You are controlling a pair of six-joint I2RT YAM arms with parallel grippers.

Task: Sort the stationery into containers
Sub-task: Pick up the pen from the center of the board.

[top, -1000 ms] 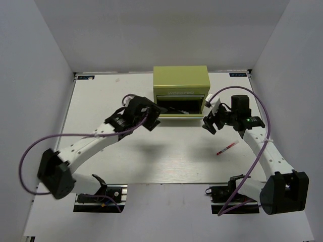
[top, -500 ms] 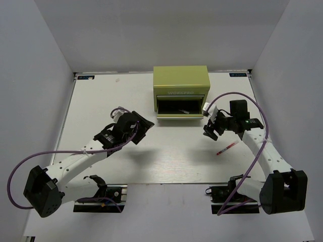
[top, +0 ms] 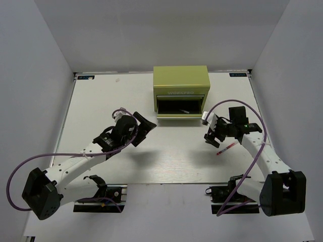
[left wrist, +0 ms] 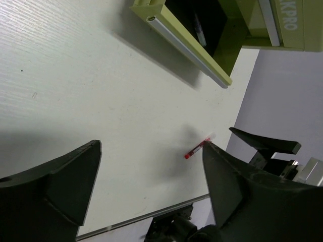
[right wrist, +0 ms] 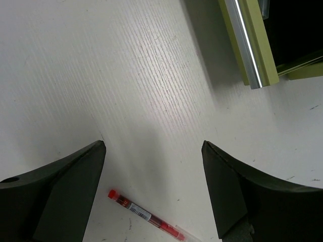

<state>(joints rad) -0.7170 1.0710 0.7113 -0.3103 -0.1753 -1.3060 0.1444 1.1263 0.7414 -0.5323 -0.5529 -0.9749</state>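
Observation:
Next, I close my right gripper on the red pen's middle (top: pixel 227 148) (right wrist: pixel 157 221), just past its white label toward the clear end.
A red pen (top: pixel 227 147) lies on the white table right of centre; it shows in the right wrist view (right wrist: pixel 146 216) just below my open jaws, and small in the left wrist view (left wrist: pixel 198 148). The olive-green chest (top: pixel 180 83) stands at the back centre with its lower drawer (top: pixel 179 115) pulled open; a dark pen (left wrist: pixel 199 31) lies inside. My right gripper (top: pixel 212 133) is open and empty, hovering just up-left of the red pen. My left gripper (top: pixel 143 129) is open and empty, left of the drawer. No pens or markers besides the red and the dark pen are in view.
Purple cables (top: pixel 20 166) loop beside both arms. The drawer's silver front rail (right wrist: pixel 246 40) juts toward the right gripper. The table's near edge (top: pixel 166 183) runs by the arm bases.
My left gripper has pulled back from the open drawer, down and to the left. My right gripper has moved slightly down toward the red pen. The pen has not moved.

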